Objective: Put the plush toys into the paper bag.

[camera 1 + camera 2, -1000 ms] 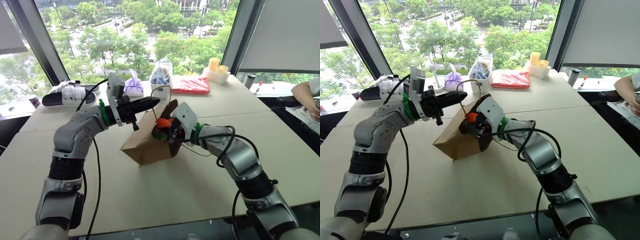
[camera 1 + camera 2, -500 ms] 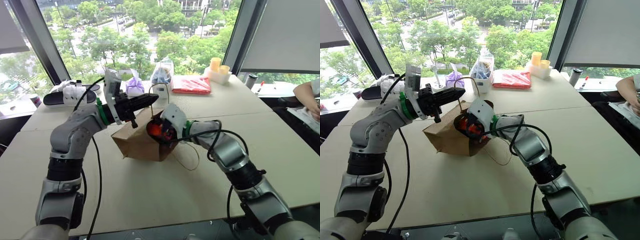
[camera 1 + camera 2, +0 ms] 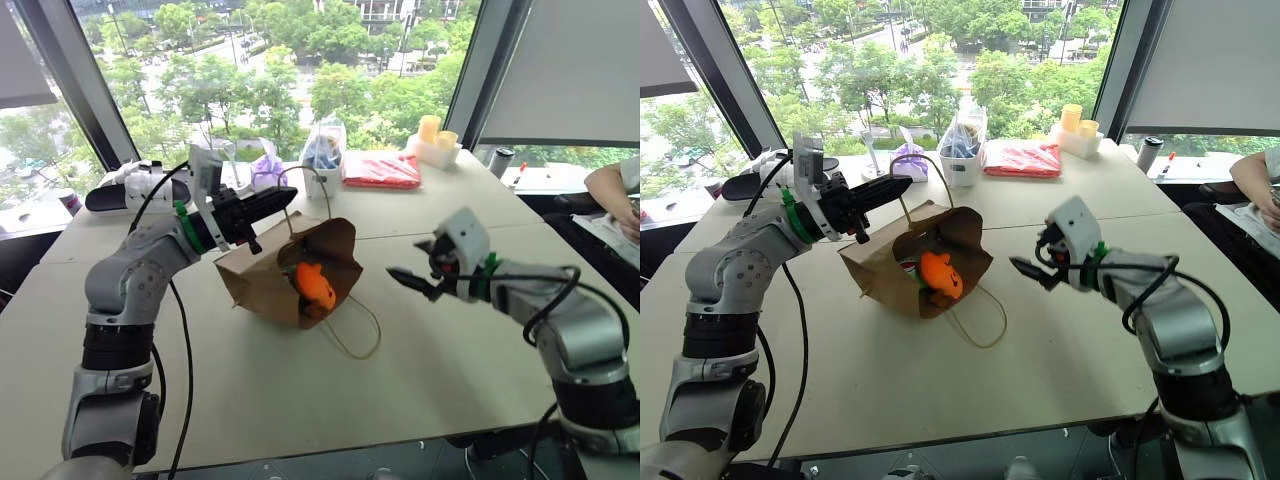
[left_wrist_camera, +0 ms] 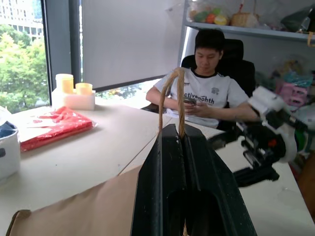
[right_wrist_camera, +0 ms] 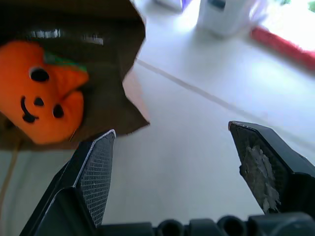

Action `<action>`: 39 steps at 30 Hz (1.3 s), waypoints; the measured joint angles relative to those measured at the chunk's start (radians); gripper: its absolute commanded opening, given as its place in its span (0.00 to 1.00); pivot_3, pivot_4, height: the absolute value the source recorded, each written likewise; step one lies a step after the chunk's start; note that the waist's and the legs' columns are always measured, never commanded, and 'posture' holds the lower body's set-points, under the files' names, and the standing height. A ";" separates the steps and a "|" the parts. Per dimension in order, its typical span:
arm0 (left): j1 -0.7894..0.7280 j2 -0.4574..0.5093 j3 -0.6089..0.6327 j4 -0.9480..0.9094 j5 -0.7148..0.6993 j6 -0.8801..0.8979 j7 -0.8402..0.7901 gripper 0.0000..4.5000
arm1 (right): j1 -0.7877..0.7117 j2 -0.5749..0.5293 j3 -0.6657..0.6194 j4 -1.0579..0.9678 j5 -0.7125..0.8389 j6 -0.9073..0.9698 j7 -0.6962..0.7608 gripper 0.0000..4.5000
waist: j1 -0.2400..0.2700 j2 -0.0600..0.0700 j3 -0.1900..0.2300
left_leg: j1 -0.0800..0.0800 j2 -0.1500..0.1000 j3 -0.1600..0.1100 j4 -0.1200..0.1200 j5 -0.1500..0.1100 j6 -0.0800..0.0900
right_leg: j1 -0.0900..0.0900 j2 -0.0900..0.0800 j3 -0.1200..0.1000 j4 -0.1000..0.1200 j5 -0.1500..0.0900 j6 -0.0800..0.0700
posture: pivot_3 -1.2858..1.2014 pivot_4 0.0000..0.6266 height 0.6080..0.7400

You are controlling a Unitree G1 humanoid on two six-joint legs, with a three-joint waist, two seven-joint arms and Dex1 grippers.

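Next, my left gripper puts the brown paper bag down upright in the middle of the table (image 3: 318, 307), below the bag's tipped opening.
The brown paper bag (image 3: 262, 277) lies tipped on the table with its mouth facing me. An orange pumpkin-faced plush toy (image 3: 316, 286) sits just inside the mouth, also seen as the orange plush toy (image 5: 40, 104) in the right wrist view. My left gripper (image 3: 281, 198) is above the bag's back left, shut on one tan loop handle (image 4: 179, 96), which it holds up. My right gripper (image 3: 404, 280) hovers over the table to the right of the bag, open and empty, its fingers (image 5: 96, 166) spread wide toward the bag's mouth.
The bag's other handle (image 3: 356, 336) loops loose on the table in front. At the back stand a purple pouch (image 3: 267, 172), a clear bag with blue contents (image 3: 322, 150), a red package (image 3: 380, 168) and yellow cups (image 3: 435, 130). A person's arm (image 3: 612, 186) rests at the far right.
My right gripper opened, left the orange toy in the bag's mouth and drew away to the right. The bag swung round and settled. The left gripper kept its hold on the handle.
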 measured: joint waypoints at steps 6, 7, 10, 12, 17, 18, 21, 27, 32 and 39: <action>-0.012 0.000 -0.002 0.002 0.000 -0.001 -0.011 0.00 | 0.014 0.055 0.042 0.032 0.000 -0.004 -0.055 0.88 | 0.003 0.000 0.000 | 0.000 0.000 0.000 0.001 0.000 0.000 | 0.000 0.000 0.000 0.000 0.000 0.000 | 0.52 0.24 1.00; -0.012 0.000 -0.003 0.002 0.001 -0.001 -0.014 0.00 | 0.016 0.061 0.050 0.031 0.004 -0.002 -0.058 0.88 | 0.004 0.000 0.000 | 0.000 0.000 0.000 0.001 0.000 0.000 | 0.000 0.000 0.000 0.000 0.000 0.000 | 0.52 0.24 1.00; -0.012 0.000 -0.003 0.002 0.001 -0.001 -0.015 0.00 | 0.034 0.082 0.092 0.028 0.009 0.000 -0.067 0.88 | 0.006 0.000 0.000 | 0.000 0.000 -0.001 0.001 0.000 0.000 | 0.000 0.000 0.000 0.000 0.000 0.000 | 0.52 0.24 1.00; -0.012 0.000 -0.003 0.002 0.001 -0.001 -0.015 0.00 | 0.047 0.096 0.130 0.031 0.007 -0.001 -0.076 0.88 | 0.005 0.000 0.000 | 0.000 0.000 -0.001 0.001 0.000 0.000 | 0.000 0.000 0.000 0.000 0.000 0.000 | 0.52 0.24 1.00; -0.012 0.000 -0.004 0.002 0.001 -0.001 -0.014 0.00 | 0.055 0.127 0.188 0.107 -0.009 -0.054 -0.085 0.88 | 0.003 0.000 0.000 | 0.000 0.000 -0.001 0.001 0.000 0.000 | 0.000 0.000 0.000 0.000 0.000 0.000 | 0.52 0.24 1.00; -0.012 0.000 -0.004 0.002 0.001 -0.001 -0.013 0.00 | 0.056 0.134 0.198 0.137 -0.020 -0.074 -0.086 0.88 | 0.004 0.000 0.000 | 0.000 0.000 -0.001 0.001 0.000 0.000 | 0.000 0.000 0.000 0.000 0.000 0.000 | 0.52 0.24 1.00; -0.012 0.000 -0.004 0.002 0.001 -0.001 -0.011 0.00 | 0.059 0.152 0.208 0.189 -0.036 -0.117 -0.093 0.60 | 0.003 0.000 0.000 | 0.000 0.000 0.000 0.001 0.000 0.000 | 0.000 0.000 0.000 0.000 0.000 0.000 | 0.52 0.24 1.00; -0.012 0.000 -0.004 0.001 0.000 -0.001 0.003 0.00 | 0.059 0.152 0.200 0.197 -0.035 -0.127 -0.081 0.01 | 0.003 0.000 0.000 | 0.000 0.000 -0.001 0.001 0.000 0.000 | 0.000 0.000 0.000 0.000 0.000 0.000 | 0.52 0.24 1.00; -0.012 0.000 -0.003 0.001 -0.003 -0.001 0.006 0.00 | 0.058 0.155 0.167 0.192 0.000 -0.097 -0.074 0.01 | 0.004 0.000 0.000 | 0.000 0.000 -0.001 0.001 0.000 0.000 | 0.000 0.000 0.000 0.000 0.000 0.000 | 0.52 0.24 1.00; -0.013 0.000 0.001 0.002 -0.005 -0.001 0.008 0.00 | -0.140 0.083 -0.130 0.033 0.229 0.124 -0.055 0.01 | 0.005 0.000 0.000 | 0.000 0.000 -0.002 0.000 0.000 0.000 | 0.000 0.000 -0.001 0.000 0.000 0.000 | 0.52 0.24 1.00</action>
